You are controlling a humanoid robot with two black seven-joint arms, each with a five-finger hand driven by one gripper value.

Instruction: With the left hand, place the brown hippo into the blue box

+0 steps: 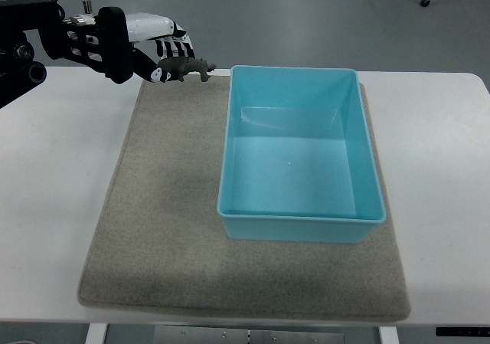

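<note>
Next, I let go of the brown hippo with my left gripper on the middle of the blue box's bottom [289, 162].
My left hand [164, 53] comes in from the upper left and is shut on the dark grey hippo [187, 69], holding it in the air above the far left corner of the grey mat [161, 229]. The hippo's head points right, toward the blue box [298, 225]. The box sits open and empty on the right half of the mat; its far left corner is a short way right of the hippo. The right hand is out of view.
The mat lies on a white table [53, 175]. Chair or cart wheels [423, 1] show on the grey floor at the far right.
</note>
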